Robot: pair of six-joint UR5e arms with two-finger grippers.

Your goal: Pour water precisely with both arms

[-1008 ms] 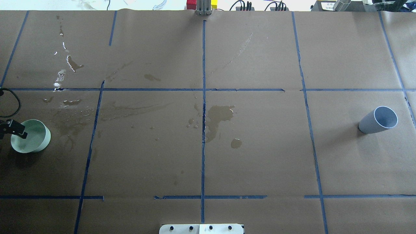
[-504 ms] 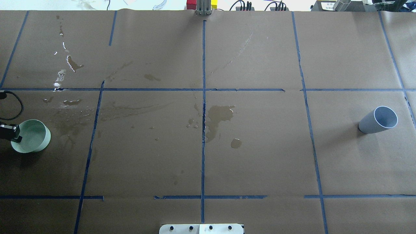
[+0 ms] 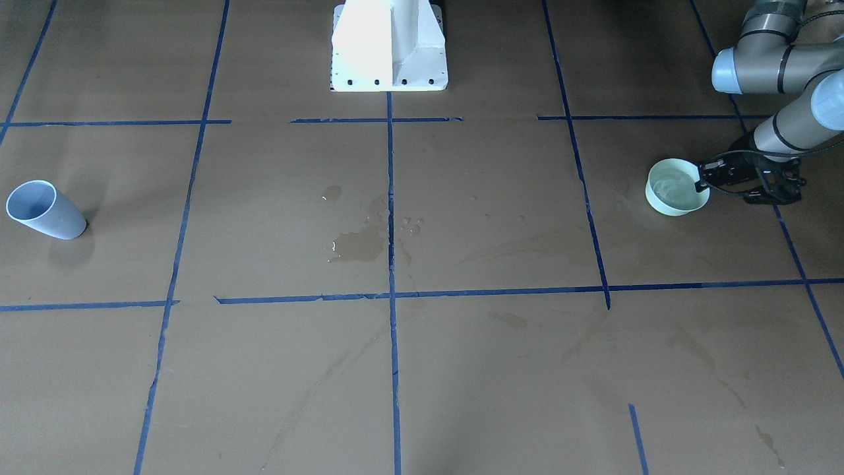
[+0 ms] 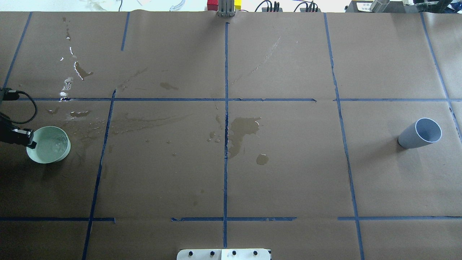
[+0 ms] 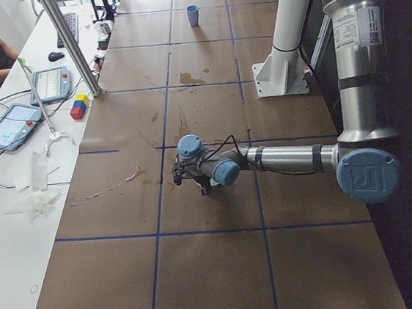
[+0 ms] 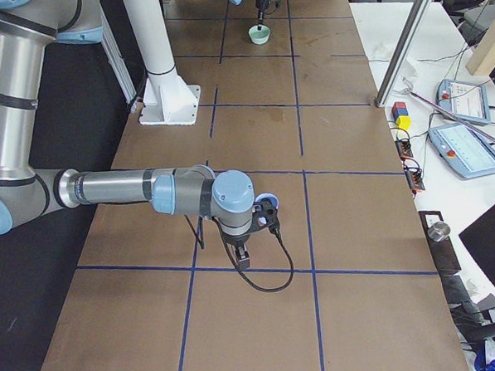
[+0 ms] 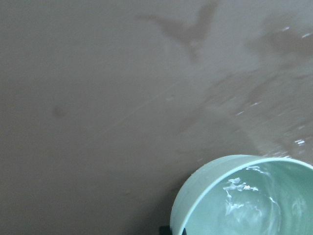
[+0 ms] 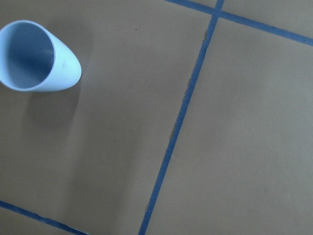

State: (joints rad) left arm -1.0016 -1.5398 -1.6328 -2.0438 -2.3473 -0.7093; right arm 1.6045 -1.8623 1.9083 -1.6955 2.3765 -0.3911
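Next, my left gripper lets go of the bowl on the blue tape (image 3: 384,200), in the spot that lies between the white pedestal and the wet stains.
A pale green bowl (image 4: 54,153) sits at the table's left end and holds clear water (image 7: 244,208) that ripples. My left gripper (image 4: 28,140) is shut on the bowl's rim from the left. It also shows in the front view (image 3: 707,177) beside the bowl (image 3: 674,206). I cannot tell whether the bowl rests on the paper or hangs just above it. A pale blue cup (image 4: 420,133) stands empty at the right end and also shows in the right wrist view (image 8: 36,56). My right gripper (image 6: 244,256) hangs near the cup (image 6: 266,199); I cannot tell whether it is open or shut.
Brown paper with a blue tape grid covers the table. Dark wet stains (image 4: 243,128) lie at the middle and more (image 4: 81,72) at the far left. The white pedestal (image 3: 389,46) stands at the robot's edge. Tablets (image 5: 11,123) and coloured blocks (image 5: 79,107) lie beyond the far edge.
My left gripper has carried the green bowl to the right and a little further from the robot. The water now ripples. The blue cup has not moved.
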